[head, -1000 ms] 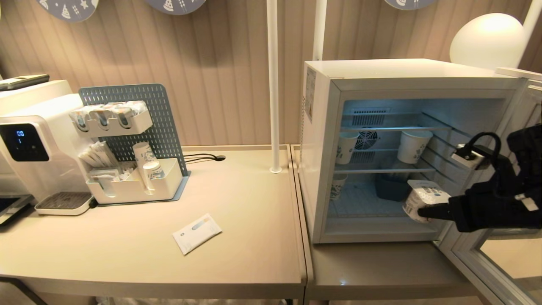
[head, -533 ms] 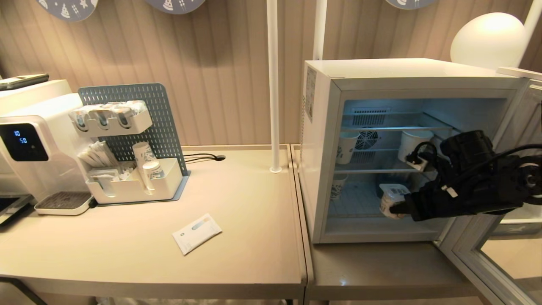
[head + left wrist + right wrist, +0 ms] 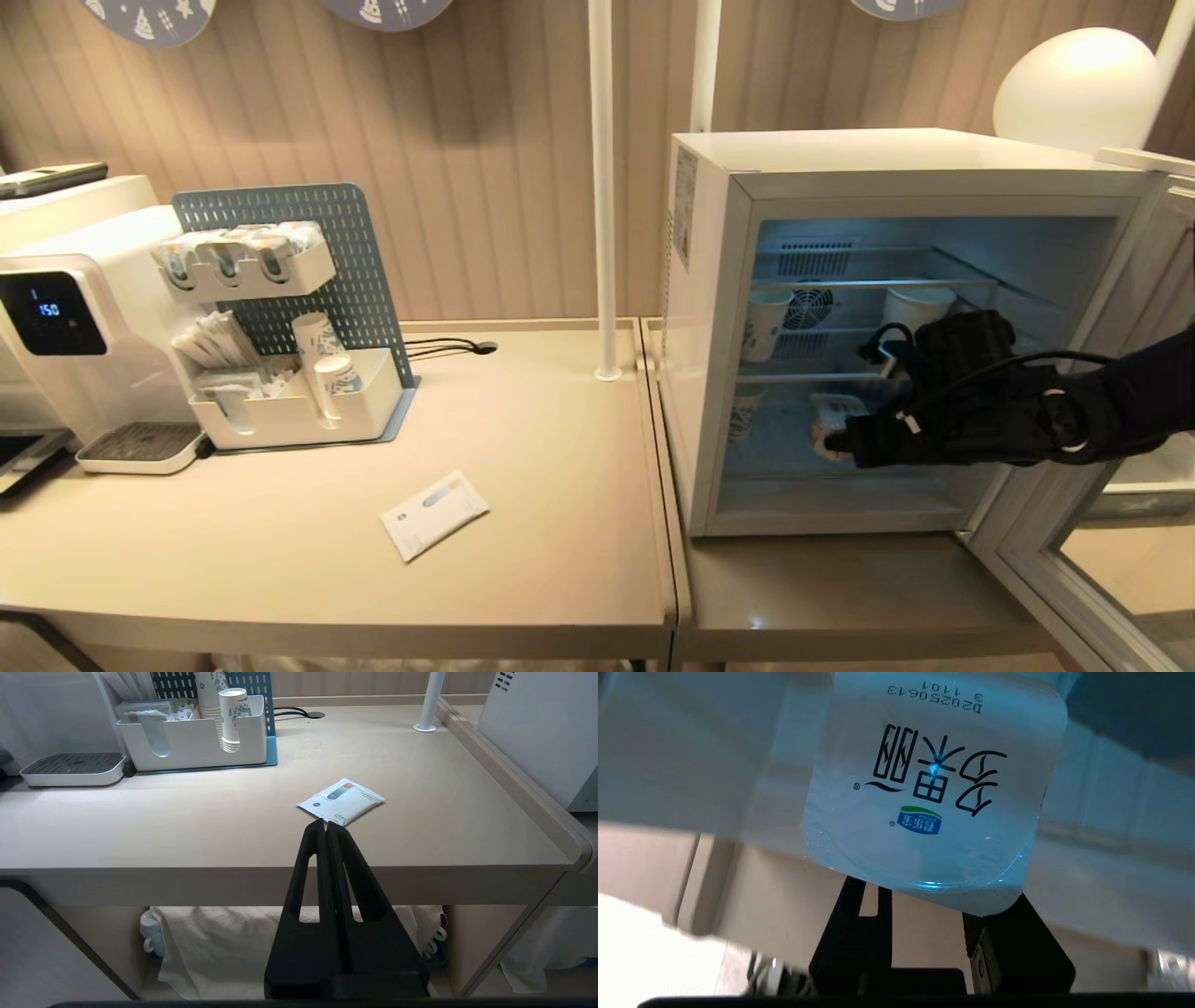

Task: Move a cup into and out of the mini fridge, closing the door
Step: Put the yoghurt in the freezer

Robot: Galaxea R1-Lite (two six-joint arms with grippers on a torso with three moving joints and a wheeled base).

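My right gripper is to release the cup on the bottom of the fridge beside the lower paper cup (image 3: 822,442).
The white mini fridge (image 3: 709,308) stands on the right with its door (image 3: 1055,560) swung wide open to the right. My right gripper (image 3: 834,441) reaches into the lower compartment, shut on the cup (image 3: 829,417), a small white pot. Its flat foil lid with dark lettering and a blue-green logo fills the right wrist view (image 3: 934,788), with both fingers (image 3: 859,933) clamped below it. My left gripper (image 3: 325,823) is parked shut, low in front of the left table's edge, holding nothing.
Taller paper cups (image 3: 766,322) (image 3: 920,308) stand on the fridge's middle wire shelf, another (image 3: 744,411) at lower left. A white packet (image 3: 434,513) lies on the left table. A water dispenser (image 3: 84,327) and pegboard organiser (image 3: 289,373) sit at far left.
My right arm has pushed leftward and deeper into the fridge, carrying the cup from the opening's right edge into the lower compartment. The left arm has stayed still.
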